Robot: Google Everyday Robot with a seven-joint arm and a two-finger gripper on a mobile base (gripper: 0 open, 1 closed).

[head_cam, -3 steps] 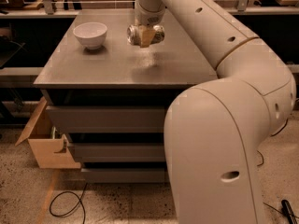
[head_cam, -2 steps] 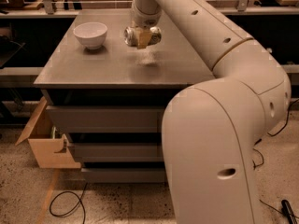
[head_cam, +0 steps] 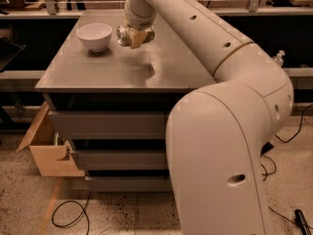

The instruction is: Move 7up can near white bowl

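My gripper will set the 7up can free on the grey table [head_cam: 114,50], close beside the white bowl and a little nearer the front.
The white bowl [head_cam: 95,35] stands upright near the far left corner of the grey table [head_cam: 98,72]. My gripper [head_cam: 136,36] hangs above the table just right of the bowl and is shut on the 7up can [head_cam: 125,36]. The can lies sideways in the fingers, its silver end facing left toward the bowl. The can is held above the tabletop, and its shadow falls on the surface lower right of it. Much of the can's label is hidden by the fingers.
My big white arm [head_cam: 225,131] fills the right foreground. The table has drawer fronts below [head_cam: 107,124]. An open cardboard box [head_cam: 49,151] sits on the floor at the left, with a black cable [head_cam: 68,214] beside it. Shelving rails run behind the table.
My gripper with the can has moved left, closer to the white bowl. The bowl has not moved.
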